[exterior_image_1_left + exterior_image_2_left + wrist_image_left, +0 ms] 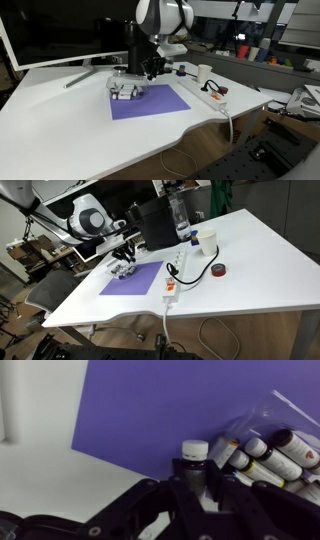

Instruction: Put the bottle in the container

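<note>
Next, my gripper lets go of the tiny bottle on top of the small bottles (130,90) (274,470) that lie in the translucent container.
My gripper (195,485) is shut on a tiny bottle (195,452) with a white cap; its body sits between the black fingers. The bottle is held over the purple mat (150,410), just beside the container. The container (268,408) is a low translucent tub at the right of the wrist view, with several small bottles lying in it. In both exterior views the gripper (150,68) (128,252) hangs over the mat's far end, next to the container (125,90) (122,268). The held bottle is too small to make out there.
A white power strip (200,92) (172,280) with a black cable lies beside the mat. A taller white cup (205,73) (208,240), a tape roll (220,270), a clear plastic bottle (181,220) and a tall black box (150,225) stand nearby. A monitor (50,30) stands at the table's back.
</note>
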Tool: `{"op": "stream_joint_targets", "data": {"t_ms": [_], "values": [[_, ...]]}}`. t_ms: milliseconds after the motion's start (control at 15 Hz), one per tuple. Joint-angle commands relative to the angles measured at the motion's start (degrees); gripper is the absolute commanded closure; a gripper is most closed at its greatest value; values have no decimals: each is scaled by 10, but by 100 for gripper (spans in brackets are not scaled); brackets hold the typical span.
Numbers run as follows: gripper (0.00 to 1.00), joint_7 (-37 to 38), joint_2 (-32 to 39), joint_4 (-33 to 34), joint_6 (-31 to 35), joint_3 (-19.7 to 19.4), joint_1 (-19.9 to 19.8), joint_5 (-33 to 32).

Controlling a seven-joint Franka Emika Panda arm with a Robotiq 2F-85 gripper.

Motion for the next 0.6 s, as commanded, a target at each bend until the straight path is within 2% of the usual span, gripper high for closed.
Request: {"op": "stream_joint_targets", "data": {"t_ms": [0, 533], "values": [[93, 20, -7, 2, 13, 12, 19, -2], [93, 55, 21, 13, 14, 9, 75, -9]]}}
